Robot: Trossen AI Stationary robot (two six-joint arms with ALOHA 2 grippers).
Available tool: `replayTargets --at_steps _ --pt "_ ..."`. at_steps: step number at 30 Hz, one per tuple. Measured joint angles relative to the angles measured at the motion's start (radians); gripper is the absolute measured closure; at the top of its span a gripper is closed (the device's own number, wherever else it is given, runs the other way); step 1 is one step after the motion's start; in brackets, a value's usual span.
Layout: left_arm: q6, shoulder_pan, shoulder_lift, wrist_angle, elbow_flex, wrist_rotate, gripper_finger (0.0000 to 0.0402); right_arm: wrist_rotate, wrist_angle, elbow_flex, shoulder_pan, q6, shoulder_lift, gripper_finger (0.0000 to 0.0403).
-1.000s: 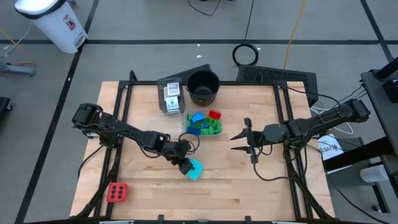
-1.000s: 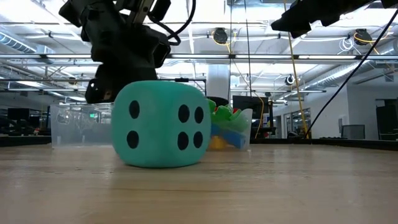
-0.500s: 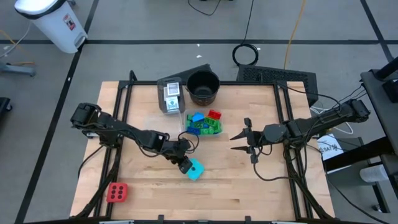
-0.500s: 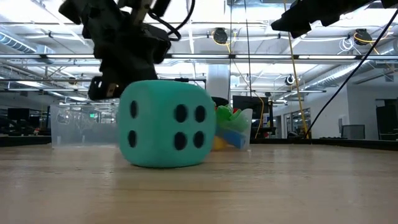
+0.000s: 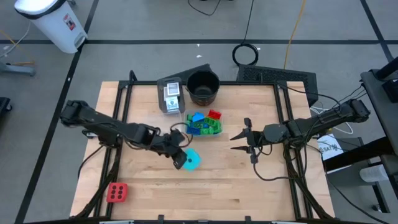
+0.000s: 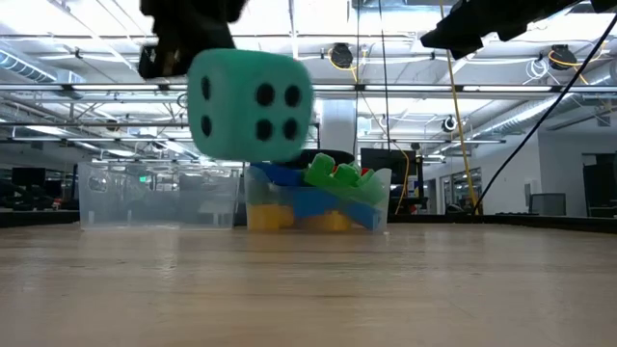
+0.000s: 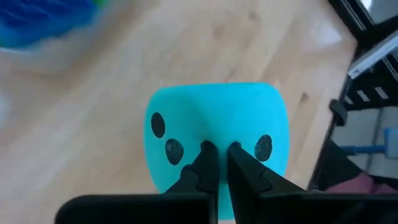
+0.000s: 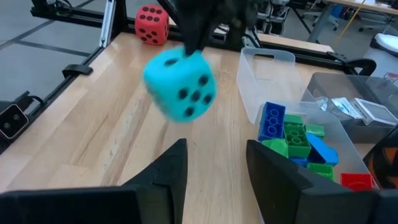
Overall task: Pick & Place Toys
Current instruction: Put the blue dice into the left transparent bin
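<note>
Next, my left gripper lets go of the cyan dotted cube in the clear tray (image 5: 157,129) just in front of the tub with cards.
A cyan dotted cube (image 5: 193,160) hangs above the table's middle, and my left gripper (image 5: 180,158) is shut on it. The low view shows the cube (image 6: 251,104) clear of the wood. The right wrist view shows it (image 8: 180,84) under the dark left fingers. A red dotted cube (image 5: 117,193) rests on the table at the near left. Small coloured blocks fill a clear tub (image 5: 204,123) behind the cyan cube. My right gripper (image 5: 239,140) waits open at mid right, holding nothing. My left gripper (image 7: 219,152) pinches a small fold of the cyan cube's soft surface (image 7: 217,127) between its two nearly touching fingertips (image 7: 205,155); the surface is dented in there. The fingers slant down from the table's left. The cube hangs below them, lifted clear of the table.
A clear tub with cards (image 5: 170,96) and a black round pot (image 5: 203,87) stand at the far middle. Black frame rails (image 5: 118,118) run along the table's left and right sides. Bare wood lies near the front edge (image 5: 205,199).
My left gripper has risen and drawn slightly toward the table's far left, taking the cyan cube with it. The cube stood on the table a second ago, still stood flat there half a second ago, and now hangs clear of the wood, above the tubs in the low view.
</note>
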Motion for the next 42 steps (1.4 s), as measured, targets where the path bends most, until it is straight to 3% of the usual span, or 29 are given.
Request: replayTargets --at_steps 10,14,16,21,33,42 --pt "-0.090 -0.006 -0.166 -0.588 0.181 -0.289 0.0392 0.000 0.001 0.000 0.000 0.009 0.000 0.0269" --pt "-0.166 0.005 -0.215 -0.784 0.178 -0.388 0.0392 0.000 0.001 0.000 0.000 0.009 0.000 0.0269" --pt "-0.104 0.010 -0.221 -0.849 0.162 -0.447 0.0393 0.000 0.001 0.000 0.000 0.008 0.000 0.0269" --pt "0.111 0.014 -0.218 -0.840 0.075 -0.526 0.0394 0.000 0.001 0.000 0.000 0.008 0.000 0.0269" --pt "0.381 0.034 -0.219 -0.734 -0.159 -0.535 0.0394 0.000 0.001 0.000 0.000 0.007 0.000 0.0272" --pt "0.434 0.034 -0.218 -0.668 -0.257 -0.482 0.0334 0.000 0.001 0.000 0.000 0.004 0.000 0.0273"
